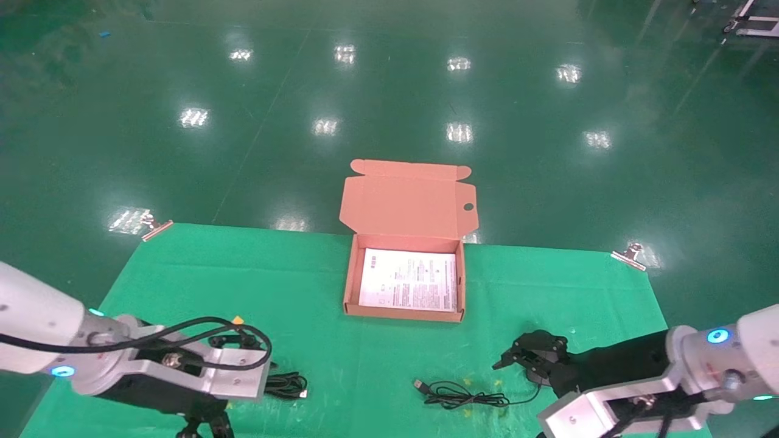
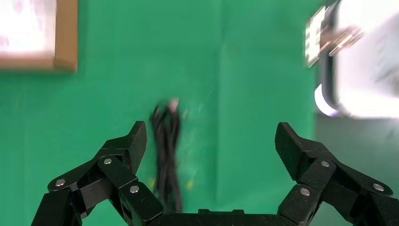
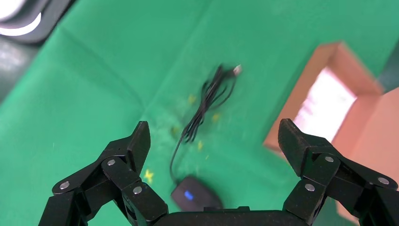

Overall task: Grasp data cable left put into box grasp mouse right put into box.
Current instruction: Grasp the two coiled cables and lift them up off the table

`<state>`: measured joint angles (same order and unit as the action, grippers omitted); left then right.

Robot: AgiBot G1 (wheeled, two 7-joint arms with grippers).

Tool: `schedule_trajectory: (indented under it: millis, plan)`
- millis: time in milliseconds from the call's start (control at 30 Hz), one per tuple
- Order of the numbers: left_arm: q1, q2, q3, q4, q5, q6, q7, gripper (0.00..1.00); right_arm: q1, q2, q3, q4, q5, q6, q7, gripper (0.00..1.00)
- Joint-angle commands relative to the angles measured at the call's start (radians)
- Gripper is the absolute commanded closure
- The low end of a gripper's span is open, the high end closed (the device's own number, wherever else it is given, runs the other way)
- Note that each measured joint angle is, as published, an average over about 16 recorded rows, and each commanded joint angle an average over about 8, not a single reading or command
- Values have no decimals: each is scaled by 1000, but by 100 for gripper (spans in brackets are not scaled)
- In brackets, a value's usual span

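Observation:
The mouse's cord has a bundled part. Next, my right gripper should close on the bundled part of the mouse's cord [image 1: 493, 399] [image 3: 191, 129], at the end nearer the mouse.
The open box [image 1: 349, 286] stands mid-table with a white printed sheet inside and its lid flap up at the back. The data cable [image 1: 287, 385], a black coiled bundle, lies on the cloth by my left arm; in the left wrist view it [image 2: 167, 150] lies under my open, empty left gripper [image 2: 211, 136], close to one finger. The black mouse [image 3: 195, 197] with a blue light lies just below my open, empty right gripper [image 3: 214, 136]. Its cord [image 1: 459, 396] trails left to a USB plug. In the head view my right gripper [image 1: 528, 356] hides the mouse.
The green cloth [image 1: 304, 274] covers the table, held by metal clips [image 1: 630, 255] at the far corners. Dark green floor lies beyond the table's far edge. The box's corner [image 2: 66, 40] shows in the left wrist view, and the box [image 3: 301, 101] in the right wrist view.

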<state>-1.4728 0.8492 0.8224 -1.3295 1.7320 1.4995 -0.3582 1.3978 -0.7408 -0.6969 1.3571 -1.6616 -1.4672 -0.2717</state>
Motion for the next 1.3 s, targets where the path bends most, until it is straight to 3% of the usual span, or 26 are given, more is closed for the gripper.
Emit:
schedule_trajectory:
  millis: [33, 267, 467, 800, 1200, 1267, 1300]
  plan:
    - [2, 18, 29, 0, 64, -21, -8, 0, -5, -14, -23, -1, -51, 19, -7, 0]
    - [33, 76, 85, 26, 227, -91, -56, 0, -69, -48, -64, -8, -185, 120, 11, 0]
    - [53, 126, 105, 121, 297, -149, -79, 0, -110, -82, -79, -31, -257, 186, 69, 0]
    - [53, 201, 102, 364, 314, -251, -32, 0, -120, -183, -87, -189, -305, 253, 159, 0]
    - [23, 276, 78, 651, 266, -336, 98, 0, -109, -293, -82, -448, -284, 327, 123, 0]
    - [19, 285, 74, 690, 259, -347, 117, 13, -110, -306, -80, -486, -281, 345, 106, 2]
    - [18, 288, 73, 708, 257, -352, 125, 26, -110, -312, -79, -503, -280, 353, 98, 14]
